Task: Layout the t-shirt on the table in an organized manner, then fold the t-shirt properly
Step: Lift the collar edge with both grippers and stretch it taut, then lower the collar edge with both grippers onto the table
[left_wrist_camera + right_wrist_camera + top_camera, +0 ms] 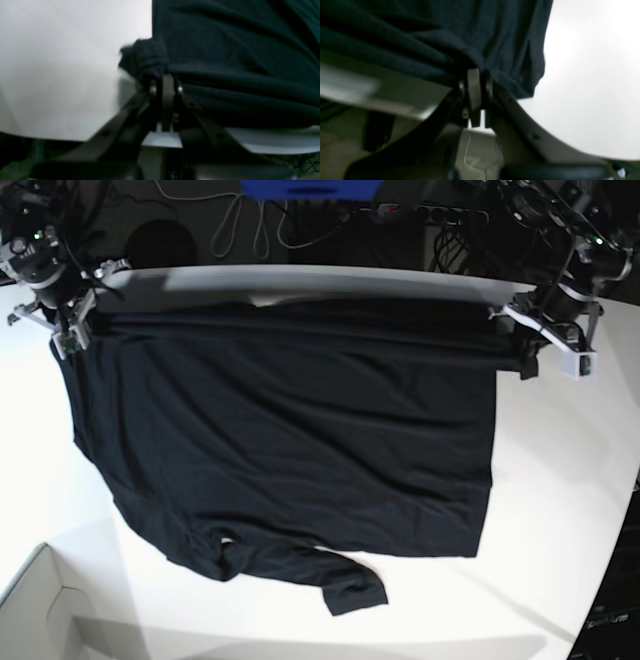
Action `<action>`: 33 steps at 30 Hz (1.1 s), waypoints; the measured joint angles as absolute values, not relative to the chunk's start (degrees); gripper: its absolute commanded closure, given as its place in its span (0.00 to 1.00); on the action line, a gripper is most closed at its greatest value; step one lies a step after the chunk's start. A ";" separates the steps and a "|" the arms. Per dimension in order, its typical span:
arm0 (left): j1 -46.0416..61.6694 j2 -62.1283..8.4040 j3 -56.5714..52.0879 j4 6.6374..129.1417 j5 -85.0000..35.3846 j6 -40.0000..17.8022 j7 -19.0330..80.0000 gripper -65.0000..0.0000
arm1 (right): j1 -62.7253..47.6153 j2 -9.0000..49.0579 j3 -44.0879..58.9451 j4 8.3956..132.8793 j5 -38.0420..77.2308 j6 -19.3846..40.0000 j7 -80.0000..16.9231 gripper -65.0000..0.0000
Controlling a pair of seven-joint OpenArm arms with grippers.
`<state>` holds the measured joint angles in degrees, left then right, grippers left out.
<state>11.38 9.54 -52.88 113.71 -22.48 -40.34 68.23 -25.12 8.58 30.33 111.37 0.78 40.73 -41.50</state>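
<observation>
The t-shirt's near corner is bunched up in my left gripper, so next I open, grab the cloth (478, 345) beside the bunch and pull the t-shirt's corner out flat.
The black t-shirt (290, 430) lies spread over the white table (560, 480), with one sleeve (350, 585) trailing toward the far edge. Its near edge is stretched along the table's near edge between both grippers. At the near left corner of the cloth, my left gripper (527, 352) is shut on a bunched bit of t-shirt (237, 62), as the left wrist view shows at the left gripper (165, 80). My right gripper (75, 330) pinches the near right corner. In the right wrist view the right gripper (476, 75) is shut on the t-shirt (432, 37).
A white cardboard box corner (40, 610) sits at the far right. Cables and a blue object (310, 188) lie beyond the table's near edge (300, 277). Bare white table (62, 75) shows beside the cloth, and more table (590, 100) in the right wrist view.
</observation>
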 measured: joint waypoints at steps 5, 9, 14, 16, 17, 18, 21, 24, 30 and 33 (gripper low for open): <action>11.11 9.54 -52.84 113.73 -22.57 -40.32 67.77 1.00 | -19.99 8.51 30.33 111.24 0.69 40.71 -41.43 1.00; 12.91 9.41 -51.46 113.73 -22.79 -40.29 67.53 1.00 | -18.00 8.49 30.33 111.00 0.38 40.71 -41.93 1.00; 14.00 9.39 -46.30 111.68 -22.74 -40.29 67.20 1.00 | -16.69 8.05 30.61 110.02 -0.03 40.69 -41.89 1.00; 14.44 9.28 -44.62 110.80 -22.57 -40.25 66.96 1.00 | -15.53 7.46 30.76 108.64 -0.27 40.69 -42.41 1.00; 14.74 9.26 -43.83 110.08 -22.50 -40.27 67.09 1.00 | -15.18 7.49 30.76 108.05 -0.30 40.66 -42.22 1.00; 14.92 9.23 -42.83 109.27 -22.50 -40.25 67.09 1.00 | -14.81 7.51 30.76 107.42 -0.21 40.64 -42.13 1.00; 15.03 9.30 -41.71 107.13 -22.37 -40.25 67.05 1.00 | -14.72 7.46 30.74 106.59 -0.25 40.64 -42.19 1.00; 15.03 9.26 -41.52 104.33 -22.04 -40.12 67.05 1.00 | -14.81 7.46 30.74 106.59 -0.45 40.64 -42.19 1.00; 14.90 9.26 -41.65 101.01 -21.71 -40.12 66.87 0.81 | -14.94 7.46 30.74 106.59 -0.45 40.64 -42.19 1.00; 15.05 9.23 -41.78 100.92 -21.71 -40.12 66.85 0.54 | -15.00 7.46 30.74 106.59 -0.47 40.64 -42.22 1.00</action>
